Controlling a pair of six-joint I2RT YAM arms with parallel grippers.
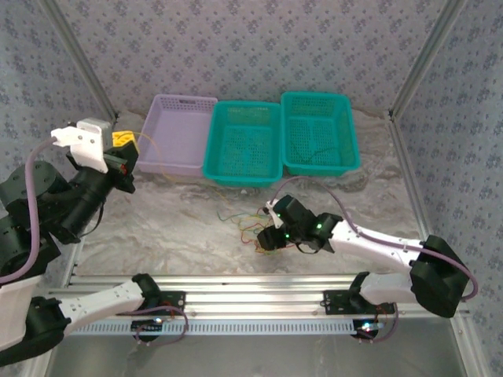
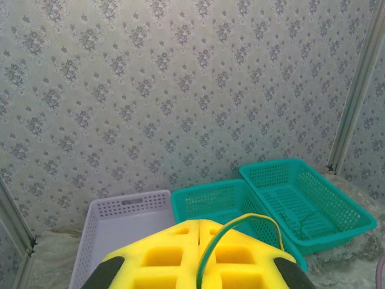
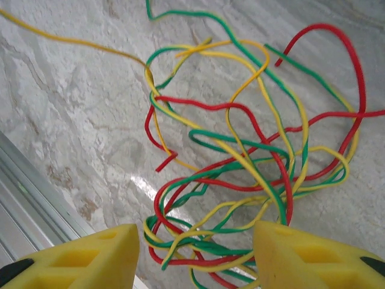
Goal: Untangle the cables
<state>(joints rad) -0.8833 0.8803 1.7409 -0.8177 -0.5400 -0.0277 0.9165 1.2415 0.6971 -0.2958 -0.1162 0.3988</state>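
A heap of crossed cable loops sits between my right gripper's fingers, so it should move over, pinch the single green-yellow cable [image 3: 279, 205] beside the red one and lift the tangle of cables.
A tangle of thin red, yellow and green cables [image 3: 240, 180] lies on the marble-look table, seen small in the top view as the cables [image 1: 247, 222]. My right gripper [image 3: 195, 256] hangs just above the tangle's near end, open, with its yellow fingers [image 3: 90, 259] either side of the lowest loops. In the top view the right gripper [image 1: 269, 236] sits at the tangle's right side. My left gripper [image 2: 200, 227] is raised at the far left, shut on one green-yellow cable [image 2: 249, 217] that arcs out of its pads. From above, the left gripper [image 1: 122, 148] is beside the purple basket.
Three baskets stand in a row at the back: a purple basket [image 1: 177, 133], a middle teal basket [image 1: 244, 141] and a right teal basket [image 1: 318, 129]. A thin green wire [image 2: 308, 221] lies in the right teal basket. Aluminium rails [image 1: 251, 287] run along the near edge.
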